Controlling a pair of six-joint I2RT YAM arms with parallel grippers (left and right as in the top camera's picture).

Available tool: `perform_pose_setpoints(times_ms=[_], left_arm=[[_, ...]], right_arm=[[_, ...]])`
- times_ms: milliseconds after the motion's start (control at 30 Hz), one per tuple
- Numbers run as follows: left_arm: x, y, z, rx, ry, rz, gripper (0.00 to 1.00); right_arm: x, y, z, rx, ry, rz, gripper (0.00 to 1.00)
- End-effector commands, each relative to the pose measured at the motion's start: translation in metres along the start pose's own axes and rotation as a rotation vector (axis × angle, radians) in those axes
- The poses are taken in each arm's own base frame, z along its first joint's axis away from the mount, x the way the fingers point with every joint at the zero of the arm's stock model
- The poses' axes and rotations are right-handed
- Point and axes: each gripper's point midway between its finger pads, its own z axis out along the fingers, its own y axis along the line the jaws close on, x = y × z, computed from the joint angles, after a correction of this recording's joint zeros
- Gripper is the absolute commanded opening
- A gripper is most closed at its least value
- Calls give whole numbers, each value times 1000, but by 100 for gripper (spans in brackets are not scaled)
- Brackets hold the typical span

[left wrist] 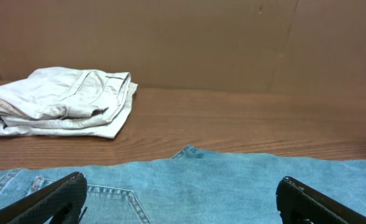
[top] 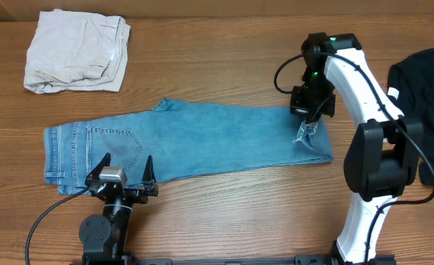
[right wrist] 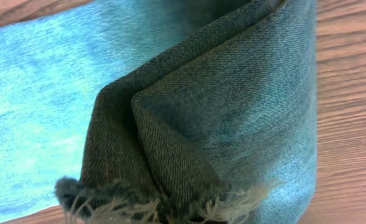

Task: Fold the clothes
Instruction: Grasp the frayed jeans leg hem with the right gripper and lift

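Note:
The jeans' waist lies beyond the left gripper, so the robot's right gripper needs to put the hems down, grab the folded end [top: 326, 140] and pull it toward the black garment.
Light-blue jeans [top: 202, 140] lie lengthwise across the table, waist and stitched back pocket [top: 117, 143] to the left. My left gripper [top: 126, 163] stands wide open at the near edge by the pocket, its black fingers [left wrist: 52, 198] apart over the denim [left wrist: 232, 186] with nothing between them. At the right end my right gripper [top: 310, 118] is shut on the frayed hems [right wrist: 170, 202], which are lifted and curled back over the leg. In the right wrist view the denim [right wrist: 220, 106] fills the frame and hides the fingers.
A folded off-white garment [top: 77, 51] lies at the back left, also seen in the left wrist view [left wrist: 64, 102]. A black garment [top: 427, 88] with a white tag [top: 393, 93] sits at the right edge. A brown cardboard wall [left wrist: 232, 37] backs the table.

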Motion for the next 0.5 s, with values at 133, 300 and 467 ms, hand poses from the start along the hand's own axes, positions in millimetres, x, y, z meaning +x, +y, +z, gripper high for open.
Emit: perform_pose_setpoints(times_ms=[133, 300, 467], left_arm=[[0, 3, 0, -12, -3, 15, 100], [0, 3, 0, -12, -3, 15, 100], [0, 3, 0, -12, -3, 15, 100]], right_arm=[[6, 30, -1, -58, -39, -60, 4], [9, 42, 6, -64, -44, -92, 35], [8, 44, 6, -61, -52, -99, 40]])
